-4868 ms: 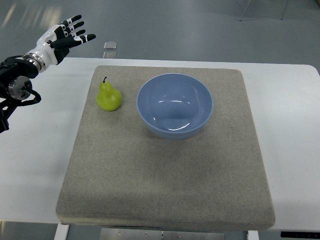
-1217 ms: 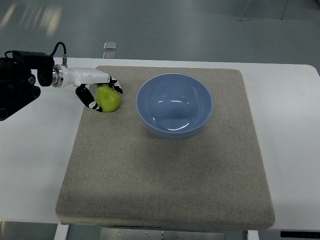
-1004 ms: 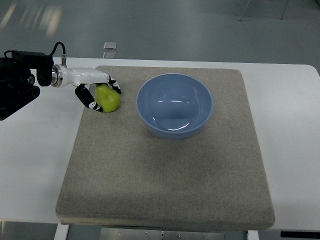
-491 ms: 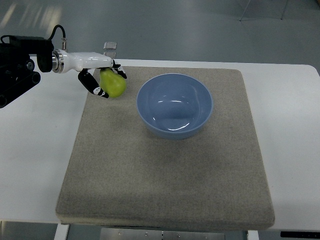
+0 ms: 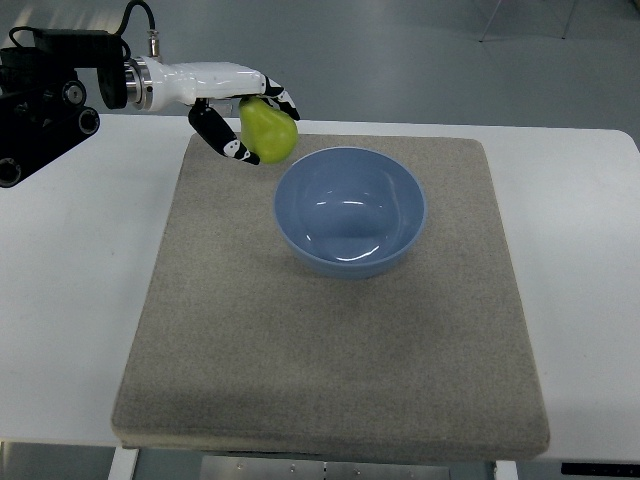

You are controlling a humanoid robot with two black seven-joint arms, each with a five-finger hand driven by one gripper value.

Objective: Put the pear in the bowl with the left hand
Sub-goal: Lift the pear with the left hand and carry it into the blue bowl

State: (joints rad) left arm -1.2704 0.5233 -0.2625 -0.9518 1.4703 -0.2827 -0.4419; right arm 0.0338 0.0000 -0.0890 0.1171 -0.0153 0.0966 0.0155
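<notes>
Next, my left gripper releases the pear onto the inside bottom of the empty blue bowl (image 5: 356,215), setting it free near the middle of the bowl.
A yellow-green pear (image 5: 268,131) hangs in the air above the far left corner of the grey mat, just left of the bowl's rim. My left hand (image 5: 252,118) is shut on it, white and black fingers (image 5: 222,140) wrapped around its sides, the arm reaching in from the upper left. The blue bowl (image 5: 350,211) stands empty on the mat, right of and slightly nearer than the pear. The right hand does not show.
The grey mat (image 5: 330,350) covers most of the white table (image 5: 70,300). The left arm's black housing (image 5: 40,95) sits at the far left edge. Grey floor lies beyond the table's far edge.
The left hand closed around the pear on the mat, lifted it, and has carried it up and to the right toward the bowl.
</notes>
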